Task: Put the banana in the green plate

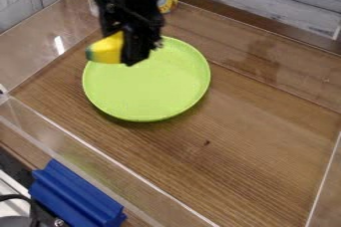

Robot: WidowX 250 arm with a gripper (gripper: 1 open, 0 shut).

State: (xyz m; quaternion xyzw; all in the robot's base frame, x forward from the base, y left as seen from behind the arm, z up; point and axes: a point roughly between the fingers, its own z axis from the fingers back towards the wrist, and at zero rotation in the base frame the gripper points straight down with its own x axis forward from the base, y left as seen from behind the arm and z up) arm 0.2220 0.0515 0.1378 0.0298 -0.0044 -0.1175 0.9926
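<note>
The robot's gripper should release the banana on the green plate's side [123,93] closest to the blue block, within the plate's rim.
The green plate [158,87] lies flat on the wooden table, left of centre. My black gripper [123,50] hangs above the plate's left rim, pointing down. It is shut on the banana [106,48], a small yellow piece that sticks out to the left of the fingers. The banana is held in the air, clear of the plate. Its far end is hidden behind the fingers.
Clear plastic walls [40,32] fence the wooden table [253,121] on the left and front. A blue block [74,201] sits outside the front wall at the bottom left. Grey planks run along the back right.
</note>
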